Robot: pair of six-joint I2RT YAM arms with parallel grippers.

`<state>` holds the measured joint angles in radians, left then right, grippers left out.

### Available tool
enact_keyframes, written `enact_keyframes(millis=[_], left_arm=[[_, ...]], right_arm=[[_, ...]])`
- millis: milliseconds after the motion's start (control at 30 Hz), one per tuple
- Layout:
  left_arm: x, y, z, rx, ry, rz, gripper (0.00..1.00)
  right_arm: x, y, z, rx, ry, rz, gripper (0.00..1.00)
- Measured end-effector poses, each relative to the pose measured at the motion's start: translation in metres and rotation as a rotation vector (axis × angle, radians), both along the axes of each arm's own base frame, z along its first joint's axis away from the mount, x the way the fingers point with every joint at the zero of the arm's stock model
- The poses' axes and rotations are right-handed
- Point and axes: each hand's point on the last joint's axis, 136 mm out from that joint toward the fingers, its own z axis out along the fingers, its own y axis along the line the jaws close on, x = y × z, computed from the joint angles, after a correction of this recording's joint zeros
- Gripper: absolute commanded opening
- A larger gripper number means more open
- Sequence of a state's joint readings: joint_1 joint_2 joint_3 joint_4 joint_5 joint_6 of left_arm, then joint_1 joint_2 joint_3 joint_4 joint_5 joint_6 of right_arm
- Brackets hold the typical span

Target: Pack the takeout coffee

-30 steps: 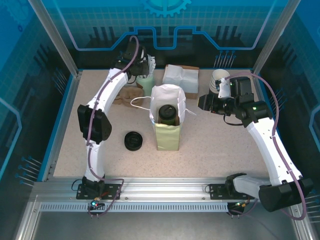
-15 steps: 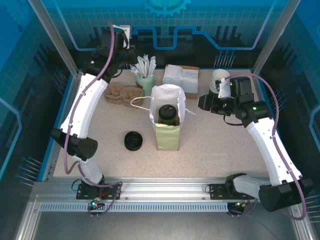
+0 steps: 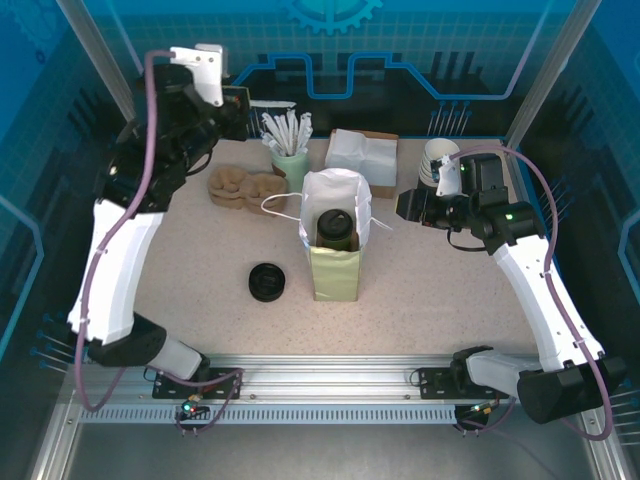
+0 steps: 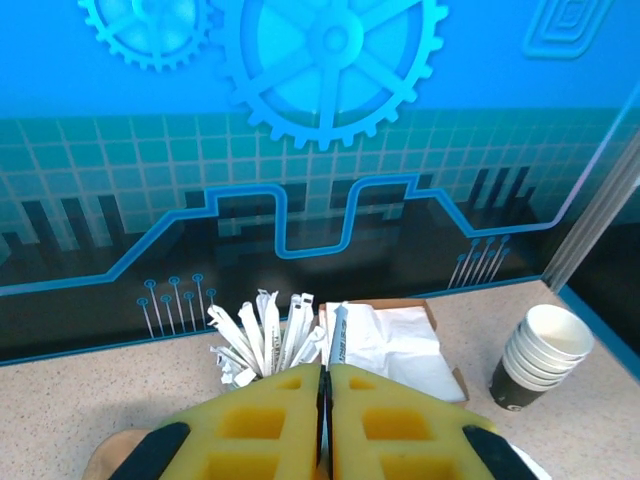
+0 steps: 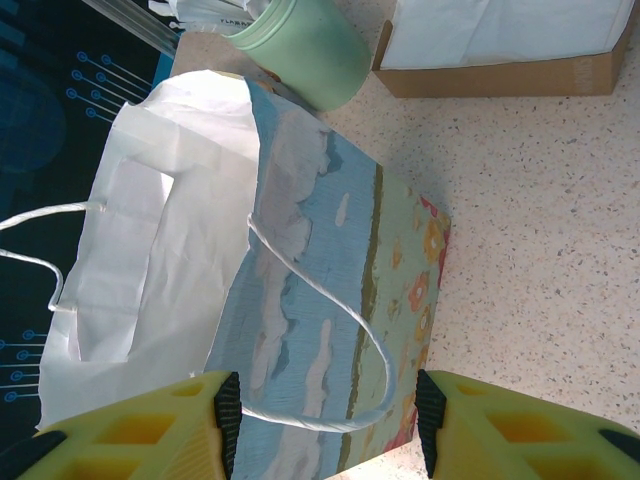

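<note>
My left gripper is going to release the white wrapped straw inside the open paper bag [image 3: 316, 228], next to the black lid of the takeout coffee.
The takeout coffee [image 3: 335, 228], a small cup with a black lid, stands inside the open paper bag [image 3: 335, 272] at mid-table. My left gripper [image 3: 237, 101] is raised high over the back left and is shut on a white wrapped straw [image 4: 339, 335], which pokes out past the yellow fingertips [image 4: 290, 400]. My right gripper [image 3: 405, 206] hovers just right of the bag's rim. In the right wrist view its jaws [image 5: 327, 410] stand open on either side of the bag's white string handle [image 5: 330, 320], touching nothing.
A green cup of wrapped straws [image 3: 290, 158] stands behind the bag, with a box of white napkins [image 3: 362, 152] to its right. Stacked lidless cups [image 3: 437, 160] stand at back right, brown cup carriers [image 3: 245, 187] at back left, and a black pile of lids [image 3: 267, 281] left of the bag.
My left arm has risen from the straw cup and swung up and to the left, carrying a straw. The right arm, bag and coffee have not moved.
</note>
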<state>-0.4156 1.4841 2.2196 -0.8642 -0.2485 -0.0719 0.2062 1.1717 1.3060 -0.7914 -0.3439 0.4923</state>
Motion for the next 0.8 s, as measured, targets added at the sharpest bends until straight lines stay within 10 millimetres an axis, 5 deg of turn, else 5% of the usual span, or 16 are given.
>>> enact_keyframes(millis=[200, 433, 800], left_arm=[[-0.048, 0.000, 0.017, -0.035, -0.034, -0.082, 0.10], [-0.086, -0.014, 0.005, -0.071, 0.024, -0.231, 0.10], [-0.100, -0.060, -0.067, 0.009, 0.287, -0.434, 0.04]], right_arm=[[0.001, -0.009, 0.004, -0.025, -0.026, -0.038, 0.51], [-0.006, -0.025, 0.009, -0.066, -0.079, -0.106, 0.51], [-0.015, -0.053, 0.016, -0.120, -0.156, -0.208, 0.52]])
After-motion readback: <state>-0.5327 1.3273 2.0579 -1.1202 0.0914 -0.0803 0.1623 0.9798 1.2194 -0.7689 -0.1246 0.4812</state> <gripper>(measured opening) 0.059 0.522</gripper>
